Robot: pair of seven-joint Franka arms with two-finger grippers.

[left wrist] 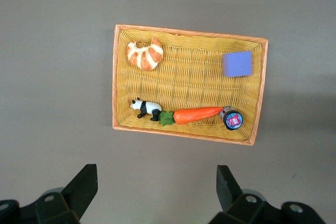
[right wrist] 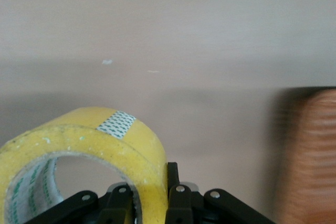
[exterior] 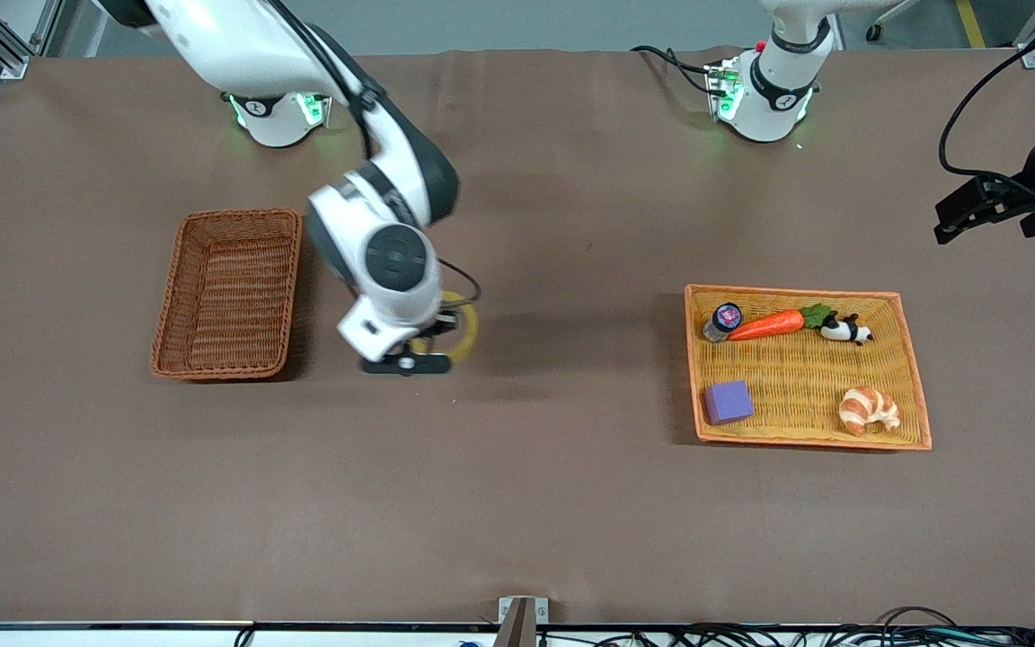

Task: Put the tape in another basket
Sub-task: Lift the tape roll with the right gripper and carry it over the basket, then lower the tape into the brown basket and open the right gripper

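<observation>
My right gripper will release the tape on the middle of the reddish-brown basket's woven bottom (exterior: 236, 296). The tape is held up over the bare table now.
My right gripper (exterior: 441, 337) is shut on the tape (exterior: 465, 329), a yellowish roll with a grey core, and holds it up over the bare table beside the reddish-brown basket (exterior: 228, 216). In the right wrist view the fingers (right wrist: 173, 174) pinch the tape's wall (right wrist: 89, 140), one inside the ring and one outside, and the basket (right wrist: 312, 156) shows blurred at the edge. The basket looks empty. My left gripper (exterior: 942, 225) is open and empty; that arm waits in the air at the left arm's end of the table. It also shows in the left wrist view (left wrist: 156, 182).
An orange-yellow woven tray (exterior: 791, 290) lies toward the left arm's end and holds a croissant (exterior: 870, 409), a purple block (exterior: 729, 401), a carrot (exterior: 778, 323), a toy panda (exterior: 845, 331) and a small jar (exterior: 724, 319). The tray also shows in the left wrist view (left wrist: 189, 31).
</observation>
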